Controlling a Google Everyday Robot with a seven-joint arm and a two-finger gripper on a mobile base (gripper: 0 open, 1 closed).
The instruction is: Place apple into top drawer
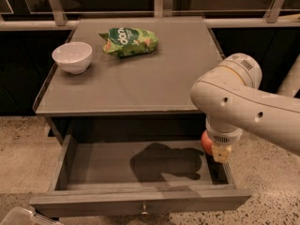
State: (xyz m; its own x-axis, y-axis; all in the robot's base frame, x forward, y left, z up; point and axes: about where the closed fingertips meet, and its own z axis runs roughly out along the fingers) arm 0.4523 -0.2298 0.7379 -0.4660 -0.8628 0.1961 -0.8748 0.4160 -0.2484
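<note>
Next, I let go of the apple on the top drawer's bottom near the front panel (168, 175), in the shadow of the arm.
The top drawer (140, 199) stands pulled open below the tabletop, its flat front panel with a small metal knob facing me and its inside bare. The apple (206, 142), orange-red, shows only as a sliver under the white arm, held over the drawer's right end. My gripper (216, 150) hangs below the arm's wrist at the drawer's right side and is closed around the apple; most of the gripper is hidden by the arm. The arm's shadow falls on the drawer floor.
A white bowl (72, 56) stands on the grey tabletop (140, 83) at the left. A green snack bag (129, 41) lies at the back middle. A rail and dark cabinets run behind. A clear plastic container's corner (16, 217) shows at bottom left.
</note>
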